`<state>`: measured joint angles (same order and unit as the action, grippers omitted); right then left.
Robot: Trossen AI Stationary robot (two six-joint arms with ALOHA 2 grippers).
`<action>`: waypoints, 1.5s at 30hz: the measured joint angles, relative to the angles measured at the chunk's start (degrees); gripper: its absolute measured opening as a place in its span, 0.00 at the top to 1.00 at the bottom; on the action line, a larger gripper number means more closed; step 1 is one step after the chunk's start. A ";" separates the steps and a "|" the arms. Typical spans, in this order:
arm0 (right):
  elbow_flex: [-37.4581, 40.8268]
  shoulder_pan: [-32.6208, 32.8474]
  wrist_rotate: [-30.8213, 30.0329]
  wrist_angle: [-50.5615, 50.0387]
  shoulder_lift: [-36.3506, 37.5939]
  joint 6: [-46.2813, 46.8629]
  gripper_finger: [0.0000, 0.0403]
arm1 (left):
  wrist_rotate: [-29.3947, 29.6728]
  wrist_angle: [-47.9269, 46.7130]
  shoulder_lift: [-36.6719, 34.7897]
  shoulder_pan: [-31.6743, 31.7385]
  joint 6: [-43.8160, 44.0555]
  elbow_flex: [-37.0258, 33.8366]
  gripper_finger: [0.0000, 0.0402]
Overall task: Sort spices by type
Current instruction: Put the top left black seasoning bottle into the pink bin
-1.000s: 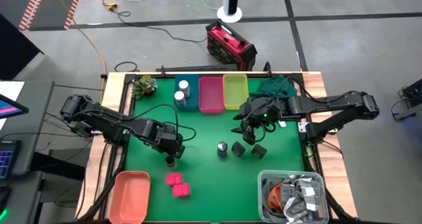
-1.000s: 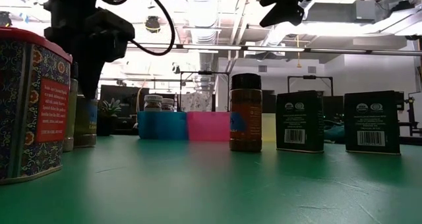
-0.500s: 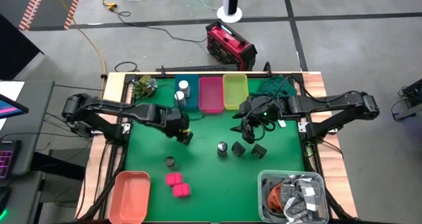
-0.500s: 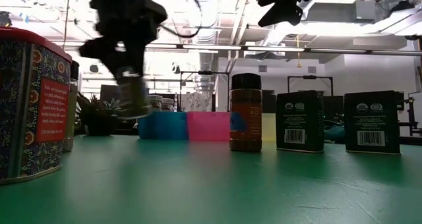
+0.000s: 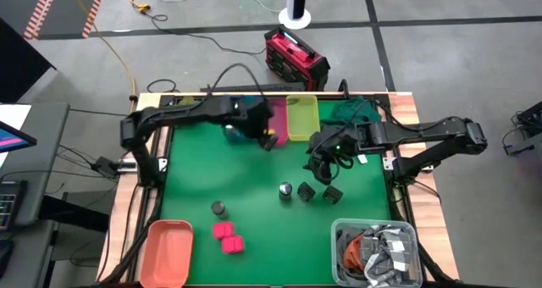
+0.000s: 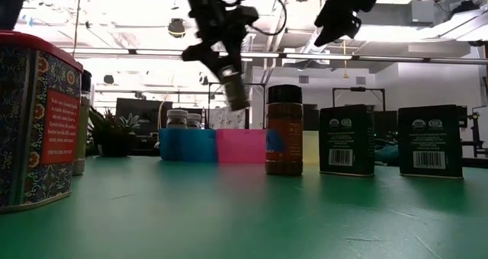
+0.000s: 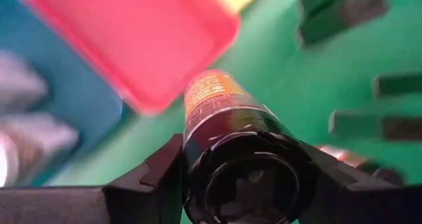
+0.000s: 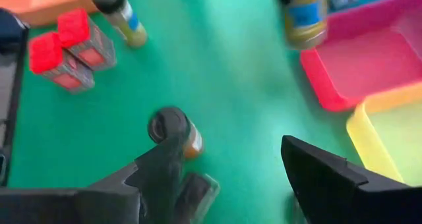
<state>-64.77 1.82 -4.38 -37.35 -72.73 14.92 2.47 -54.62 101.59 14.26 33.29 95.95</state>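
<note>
Next, I release the dark-capped jar, now high over the pink tray's near edge, with my left gripper inside the far end of the pink tray (image 5: 271, 112).
My left gripper (image 5: 265, 138) is shut on a dark-capped jar (image 7: 212, 102), high over the pink tray's near edge (image 5: 271, 141). My right gripper (image 5: 318, 158) hangs open and touches nothing, above two black boxes (image 5: 306, 191) (image 5: 332, 194). Beside them stands a dark-capped jar (image 5: 285, 189). Another dark-capped jar (image 5: 219, 208) stands farther left on the mat. Two pink-topped blocks (image 5: 227, 237) stand near the table's near edge. White-capped jars (image 5: 233, 121) stand in the blue tray, partly hidden by the left arm. My left gripper pinches the jar at its dark cap end (image 7: 247, 184), one finger (image 7: 148, 181) on each side. The fingers come from above and slant down. The jar is lifted clear and hangs tilted below them (image 6: 235, 87), its bottom toward the pink tray.
Blue (image 5: 246, 108), pink (image 5: 271, 119) and yellow (image 5: 302, 117) trays line the far edge, with a dark green cloth (image 5: 356, 112) to their right. An orange tray (image 5: 168, 250) sits at the near left corner. At the near right is a grey bin (image 5: 339, 237) of packets.
My left gripper has risen from beside the left dark-capped jar, carrying a second dark-capped jar. It has swung toward the far edge and rightward, from the mat's left part to the pink tray. The jar is lifted clear and tilted now. The other jar stayed put.
</note>
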 joint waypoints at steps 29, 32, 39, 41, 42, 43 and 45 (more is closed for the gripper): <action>0.00 -14.78 -0.09 7.09 0.00 -0.22 0.30 | -9.66 -11.74 26.46 20.29 -26.29 26.59 0.49; 0.00 -15.43 -0.09 6.79 0.00 -0.23 0.30 | -9.68 -12.96 28.07 20.09 -28.26 28.95 0.49; 0.00 -15.55 -0.31 6.70 0.00 -0.26 0.30 | -8.91 -11.94 28.06 20.06 -30.57 29.41 0.39; 0.00 -15.55 -0.31 6.70 0.00 -0.27 0.30 | -9.21 -12.05 28.04 20.07 -31.50 29.41 0.34; 0.00 -15.55 -0.31 6.68 0.00 -0.28 0.30 | -9.32 -12.00 28.01 20.06 -31.95 29.41 0.32; 0.00 -15.55 -0.31 6.67 0.00 -0.28 0.30 | -9.33 -12.02 28.01 19.94 -32.19 29.41 0.30; 0.00 -15.55 -0.31 6.65 0.00 -0.28 0.30 | -9.35 -12.05 28.01 19.76 -32.16 29.41 0.27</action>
<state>-64.77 -13.74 -4.69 -30.71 -72.73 14.63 -6.88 -66.67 129.60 34.01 1.13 125.36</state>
